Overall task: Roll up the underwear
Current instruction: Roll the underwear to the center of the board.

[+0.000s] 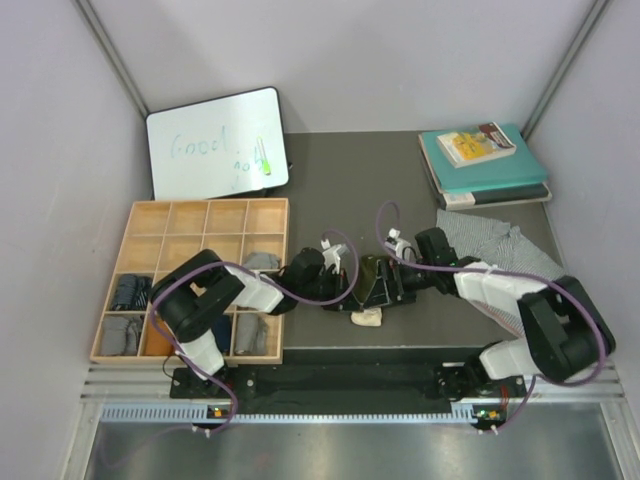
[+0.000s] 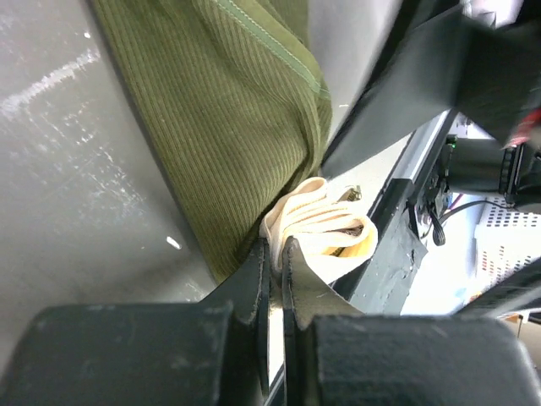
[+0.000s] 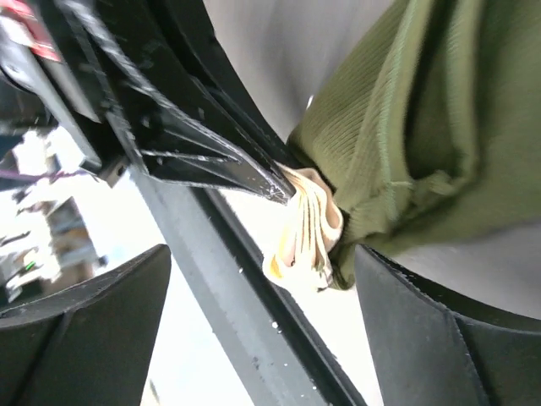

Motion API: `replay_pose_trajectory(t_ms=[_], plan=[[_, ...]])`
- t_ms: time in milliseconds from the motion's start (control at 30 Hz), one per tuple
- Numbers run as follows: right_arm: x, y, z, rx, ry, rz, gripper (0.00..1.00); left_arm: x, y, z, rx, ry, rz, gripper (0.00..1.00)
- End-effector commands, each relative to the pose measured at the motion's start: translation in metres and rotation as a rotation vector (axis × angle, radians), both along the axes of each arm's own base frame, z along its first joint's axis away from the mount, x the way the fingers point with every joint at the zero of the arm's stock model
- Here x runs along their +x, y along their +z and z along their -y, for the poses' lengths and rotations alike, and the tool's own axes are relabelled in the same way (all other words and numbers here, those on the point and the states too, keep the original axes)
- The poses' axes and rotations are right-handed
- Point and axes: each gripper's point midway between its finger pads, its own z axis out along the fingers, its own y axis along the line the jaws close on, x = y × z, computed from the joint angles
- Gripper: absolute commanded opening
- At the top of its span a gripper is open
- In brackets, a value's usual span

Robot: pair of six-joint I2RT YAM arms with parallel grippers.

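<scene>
Next, I open my left gripper and grip again beside the olive cloth's corner (image 2: 221, 266) to spread the cream lining, because the lining is bunched into pleats at my left gripper's fingers.
The olive green underwear (image 1: 372, 272) lies bunched at the table's near edge, its cream lining sticking out toward the edge. My left gripper (image 1: 348, 295) is shut on the folded lining (image 2: 321, 227), with the olive cloth (image 2: 228, 127) just beyond its tips (image 2: 276, 247). My right gripper (image 1: 388, 290) is open (image 3: 262, 283), its fingers (image 3: 439, 338) spread wide either side of the lining (image 3: 308, 233) and the olive cloth (image 3: 423, 127). The grey-and-white patterned underwear (image 1: 492, 245) lies spread at the right. A light grey garment (image 1: 262, 261) sits in a tray cell.
A wooden compartment tray (image 1: 200, 215) stands at the left with rolled cloths in several near cells. A whiteboard (image 1: 215, 140) leans at the back left. Teal books (image 1: 485, 160) are stacked at the back right. The table's front edge (image 1: 420, 350) runs just below the grippers.
</scene>
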Motion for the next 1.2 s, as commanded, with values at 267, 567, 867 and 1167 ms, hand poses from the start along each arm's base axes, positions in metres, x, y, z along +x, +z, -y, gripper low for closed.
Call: replay_pose_trajectory(t_ms=[267, 567, 867, 1167], plan=[[0.004, -0.014, 0.029, -0.134, -0.151, 0.082, 0.88, 0.011, -0.015, -0.014, 0.089, 0.112, -0.127, 0.00], [-0.002, -0.031, 0.021, -0.139, -0.106, 0.082, 0.84, 0.012, -0.015, -0.012, 0.071, 0.108, -0.156, 0.00], [-0.009, -0.063, 0.031, -0.289, -0.153, -0.043, 0.40, 0.021, -0.008, -0.010, 0.053, 0.122, -0.145, 0.00], [-0.001, -0.079, 0.047, -0.434, -0.261, -0.108, 0.00, 0.031, 0.026, -0.012, 0.028, 0.126, -0.026, 0.49]])
